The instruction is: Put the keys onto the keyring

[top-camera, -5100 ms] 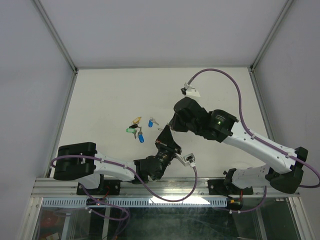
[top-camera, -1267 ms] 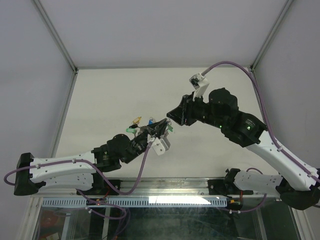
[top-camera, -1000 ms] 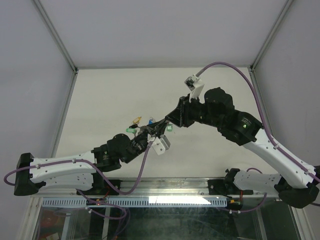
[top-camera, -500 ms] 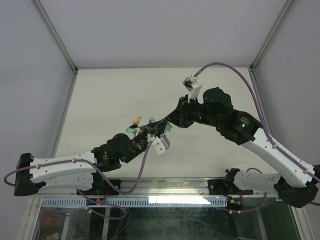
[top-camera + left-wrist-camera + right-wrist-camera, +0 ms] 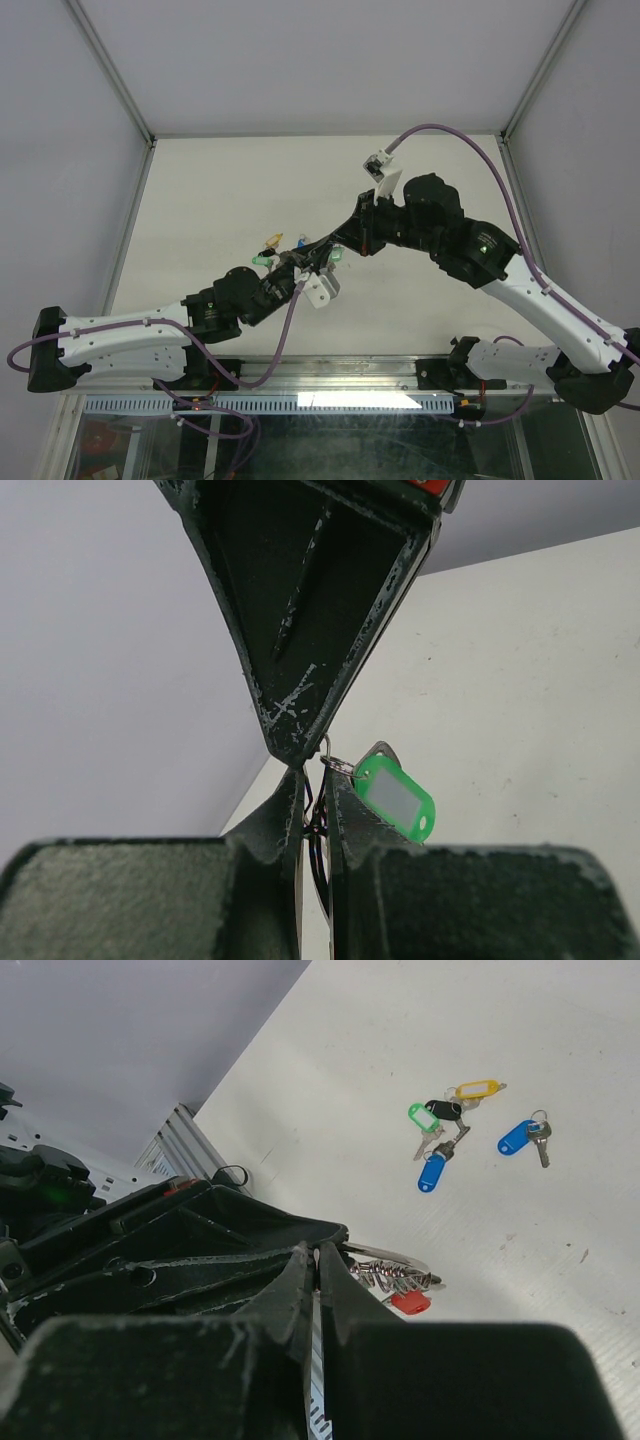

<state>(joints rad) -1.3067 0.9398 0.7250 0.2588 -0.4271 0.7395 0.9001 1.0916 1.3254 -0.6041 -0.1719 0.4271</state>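
The green tag's ring is at the closed fingertips of my left gripper, so next my left gripper opens and grabs the keyring [image 5: 392, 1256] farther back, out of the tag's way.
Both grippers meet above the table's middle. My left gripper [image 5: 316, 263] [image 5: 312, 776] is shut on the thin wire of the keyring [image 5: 392, 1256]. A bunch of silver keys [image 5: 398, 1279] with a red cap [image 5: 410, 1302] hangs from the ring, and a green tag [image 5: 396, 798] [image 5: 338, 256] dangles beside it. My right gripper [image 5: 330, 252] [image 5: 318, 1254] is shut on the green tag's small wire ring, its tip just above the left fingers [image 5: 285, 810]. Loose keys [image 5: 270, 243] lie on the table: green [image 5: 423, 1116], black [image 5: 443, 1110], yellow [image 5: 476, 1089] and two blue [image 5: 432, 1173] [image 5: 516, 1137].
The white table [image 5: 220, 190] is walled by grey panels on three sides. A metal rail [image 5: 340, 372] runs along its near edge, with both arm bases on it. The right arm's purple cable [image 5: 470, 150] loops over the far right of the table.
My right gripper has closed its jaws on the green tag's small wire ring next to the left gripper's tips. Both arms have moved up; the loose keys have not moved.
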